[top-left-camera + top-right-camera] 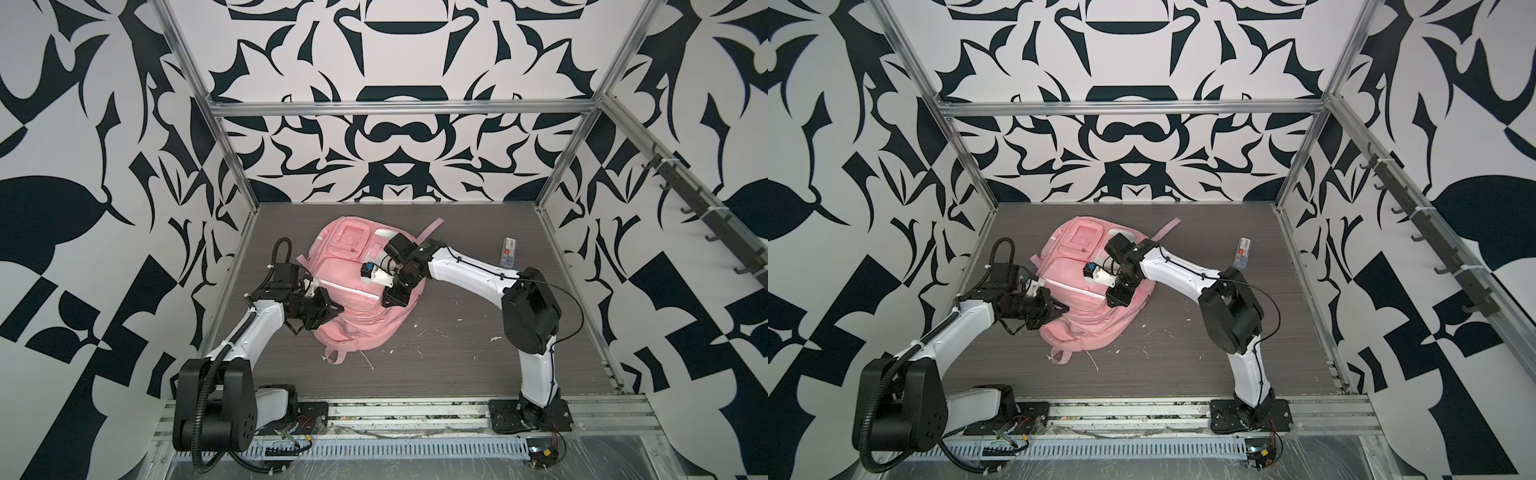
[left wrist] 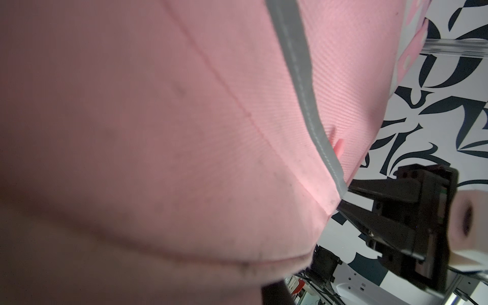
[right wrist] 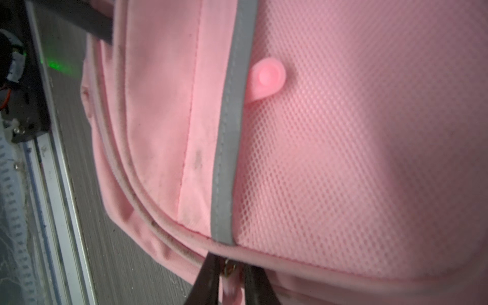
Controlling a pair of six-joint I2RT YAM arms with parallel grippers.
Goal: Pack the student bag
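Observation:
The robot's right fingers are at the zip pull's brass ring, so they should open, back away and grip the pull [image 3: 231, 295] by its loose end before drawing it.
The student bag [image 1: 353, 307] [image 1: 1084, 307] lies flat in the middle of the grey table, pink with a silver strip across its front. At its left side, my left gripper [image 1: 338, 309] [image 1: 1063, 309] is shut on a fold of the fabric. In the left wrist view pink cloth [image 2: 158, 105] hides those jaws. My right gripper [image 1: 388, 301] [image 1: 1115, 299] holds a zip pull at the bag's right edge. In the right wrist view its two dark fingers [image 3: 208, 280] are either side of a pink zip pull [image 3: 231, 287] hanging from a brass ring, just below the grey strip [image 3: 227, 158].
A small clear packet with a red label [image 1: 508, 251] [image 1: 1243, 251] lies on the table at the back right. A round pink rubber tab [image 3: 266, 79] sticks out beside the grey strip. Aluminium frame posts and a front rail [image 1: 415, 409] edge the table.

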